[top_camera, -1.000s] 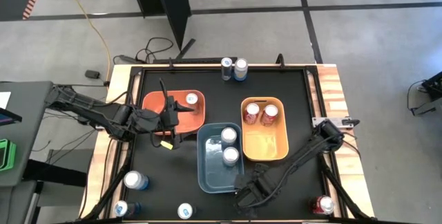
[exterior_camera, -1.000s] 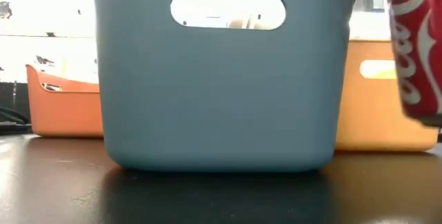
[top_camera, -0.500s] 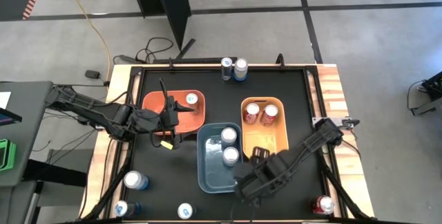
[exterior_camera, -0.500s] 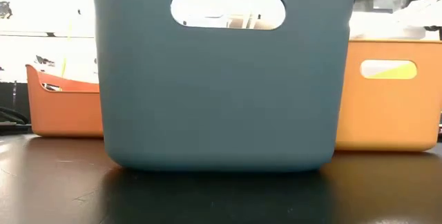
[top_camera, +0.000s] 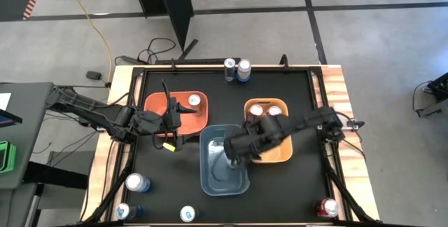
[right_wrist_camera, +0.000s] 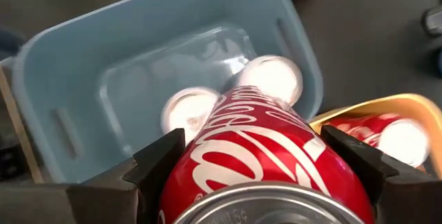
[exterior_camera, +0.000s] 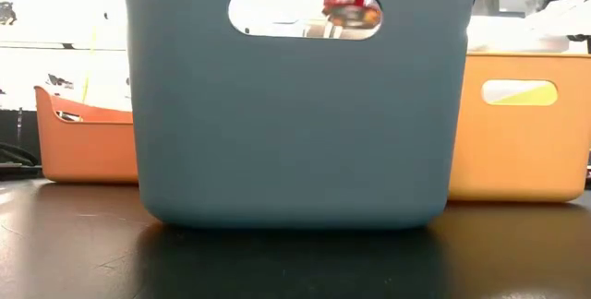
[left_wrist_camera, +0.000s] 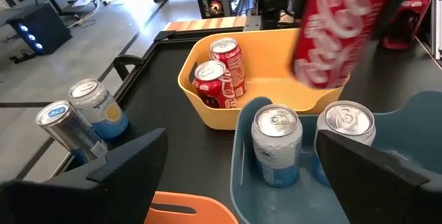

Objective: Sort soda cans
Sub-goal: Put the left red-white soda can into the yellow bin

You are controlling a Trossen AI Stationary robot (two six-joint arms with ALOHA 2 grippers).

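Note:
My right gripper is going to release the red can, now held over the blue bin, inside the yellow bin's edge (top_camera: 254, 130) facing the blue bin, next to the red cans.
My right gripper (top_camera: 234, 150) is shut on a red soda can (right_wrist_camera: 262, 155), held in the air over the blue bin (top_camera: 210, 178) beside the yellow bin (top_camera: 280, 155). The can also shows tilted in the left wrist view (left_wrist_camera: 342, 30) and through the blue bin's handle slot (exterior_camera: 349, 8). Two silver cans (left_wrist_camera: 276, 144) stand in the blue bin and two red cans (left_wrist_camera: 221, 79) in the yellow bin. One can (top_camera: 194, 101) stands in the orange bin (top_camera: 157, 104). My left gripper (top_camera: 183, 111) hangs open over the orange bin's right side. My right gripper pinches the red can's body (right_wrist_camera: 200, 169) between its two fingers (right_wrist_camera: 155, 165), one on each side. The fingers slant down from the table's right. The can lies along them, its silver top toward the wrist. It hangs tilted, clear of both bins.
Two cans (top_camera: 236, 69) stand at the table's far edge. Three more stand at the near left corner (top_camera: 136, 182), and a red can (top_camera: 327, 207) stands at the near right corner. The right arm stretches across the yellow bin.
My right gripper has risen from the table's near edge, to the right of the blue bin, and swung toward the far edge and left. It tipped steeper downward and carried the red can, lifted clear, to a spot over the blue bin.

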